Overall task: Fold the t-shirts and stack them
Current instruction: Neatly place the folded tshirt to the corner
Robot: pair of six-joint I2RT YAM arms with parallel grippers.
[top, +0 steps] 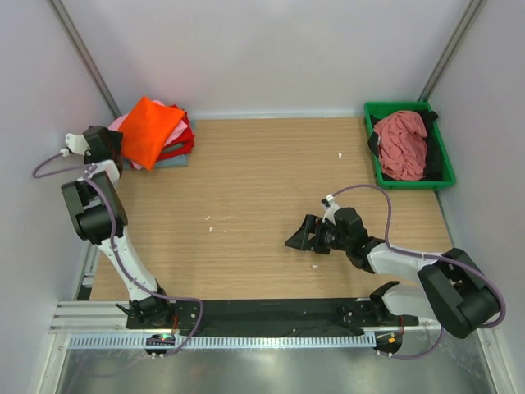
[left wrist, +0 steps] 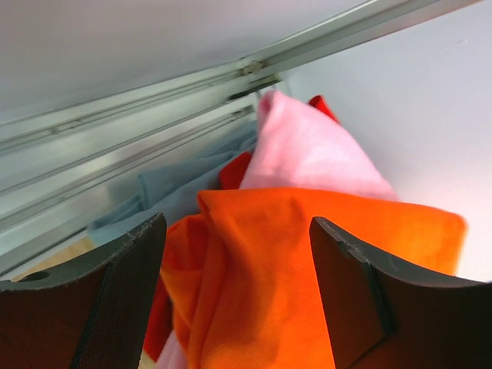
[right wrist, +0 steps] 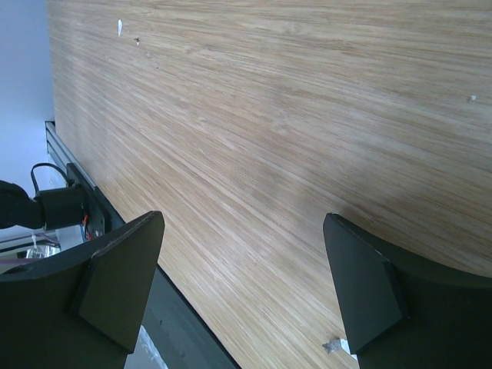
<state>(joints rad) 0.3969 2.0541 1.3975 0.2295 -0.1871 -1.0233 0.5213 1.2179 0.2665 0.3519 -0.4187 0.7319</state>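
Observation:
The orange t-shirt sits crooked on the pink tee, so my left gripper needs to grab the orange edge (left wrist: 217, 206) near the rail and pull it square with the stack.
A bright orange t-shirt (top: 150, 128) lies on top of a stack at the back left, over pink (top: 120, 123), red (top: 185, 136) and grey-blue (top: 174, 161) tees. In the left wrist view the orange t-shirt (left wrist: 307, 261) fills the space between my open fingers, with the pink tee (left wrist: 307, 150) behind it. My left gripper (top: 111, 148) is open right beside the stack, holding nothing. A dusty rose t-shirt (top: 402, 144) lies crumpled over a black one (top: 435, 160) in the green tray (top: 410, 183). My right gripper (top: 302, 235) is open and empty over bare table (right wrist: 269, 154).
The green tray stands at the back right against the wall. Small white scraps (top: 340, 154) lie on the wooden table (top: 262, 189). A metal wall rail (left wrist: 192, 84) runs behind the stack. A black strip (top: 271, 316) lines the table's near edge.

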